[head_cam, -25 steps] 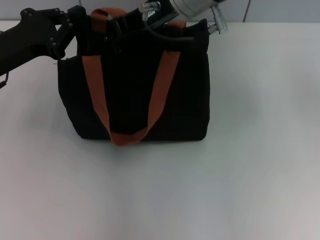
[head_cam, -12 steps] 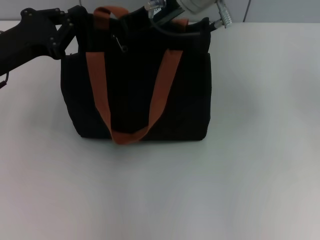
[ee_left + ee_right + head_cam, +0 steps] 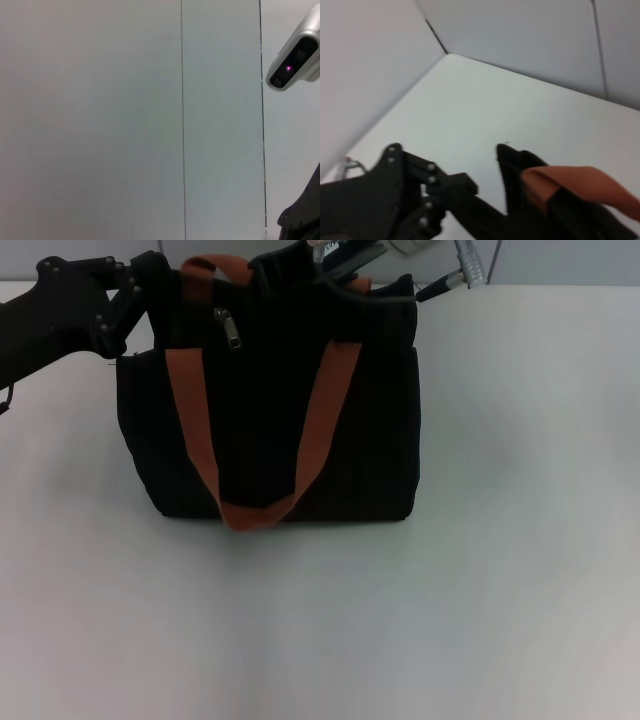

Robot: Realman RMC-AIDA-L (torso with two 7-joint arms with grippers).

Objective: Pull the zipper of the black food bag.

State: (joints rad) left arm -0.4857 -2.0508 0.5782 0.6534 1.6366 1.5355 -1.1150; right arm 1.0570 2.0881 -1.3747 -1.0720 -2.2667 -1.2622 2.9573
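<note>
My right gripper should open and move toward my left gripper to grab the silver zipper pull's upper end (image 3: 222, 316) first, as the pull hangs free of my right gripper's fingers.
The black food bag (image 3: 270, 420) stands upright at the back middle of the white table, with an orange-brown strap (image 3: 200, 430) hanging down its front. The silver zipper pull (image 3: 232, 330) hangs free near the bag's upper left; the zipper line itself is lost against the black fabric. My left gripper (image 3: 150, 280) is shut on the bag's upper left corner, and it also shows in the right wrist view (image 3: 450, 192) beside the bag's edge (image 3: 520, 165). My right gripper (image 3: 290, 262) is above the bag's top edge, apart from the pull.
The white table (image 3: 500, 540) stretches in front of and to the right of the bag. A pale panelled wall (image 3: 560, 260) runs behind it. The left wrist view shows only wall and the right arm's wrist housing (image 3: 295, 60).
My right gripper has left the zipper pull and moved up and to the right. The pull now hangs free on the bag's front. The left arm has stayed put.
</note>
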